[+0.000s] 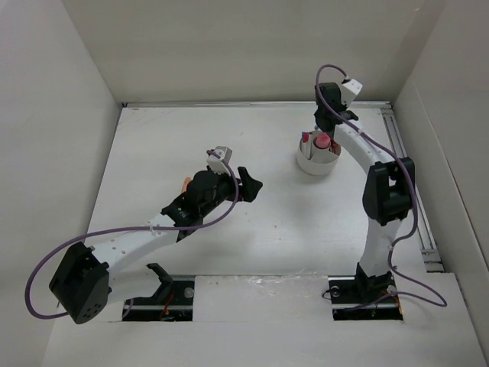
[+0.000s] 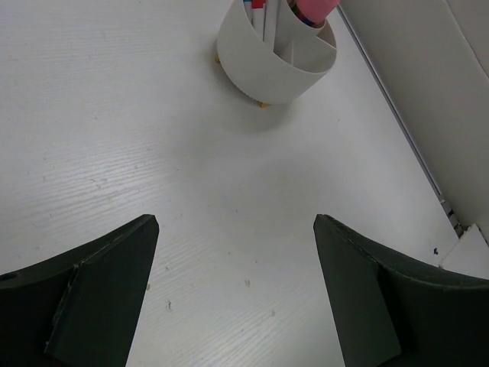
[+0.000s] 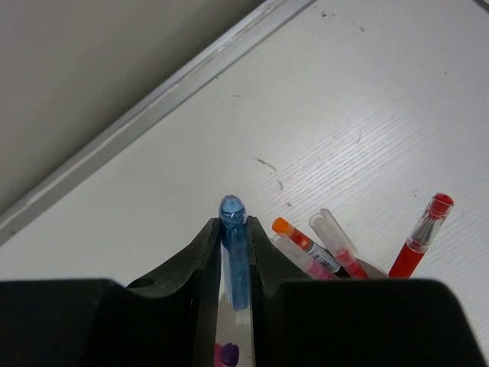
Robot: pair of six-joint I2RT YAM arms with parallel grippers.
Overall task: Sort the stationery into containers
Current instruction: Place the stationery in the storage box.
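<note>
Next, my right gripper releases the blue-capped pen inside the round white tub [image 1: 319, 133] [image 3: 235, 323], just behind the pink piece.
The round white tub [image 1: 317, 162] stands at the back right of the table, with a pink piece [image 1: 322, 141] and a red-capped item [image 1: 305, 139] standing in it. My right gripper [image 1: 326, 126] hangs just above the tub. In the right wrist view that gripper [image 3: 233, 229] is shut on a pen with a blue cap [image 3: 234, 256]. Beside it stand an orange-capped pen [image 3: 302, 243], a clear-capped one [image 3: 335, 234] and a red pen [image 3: 422, 235]. My left gripper [image 1: 248, 186] is open over bare table mid-left, and the tub [image 2: 267, 61] lies well ahead of its empty fingers [image 2: 114, 290].
A small orange piece [image 1: 186, 183] lies on the table, partly hidden behind the left arm. White walls close the table in on three sides. A metal rail [image 1: 412, 191] runs along the right edge and the back, close behind the tub [image 3: 153, 107].
</note>
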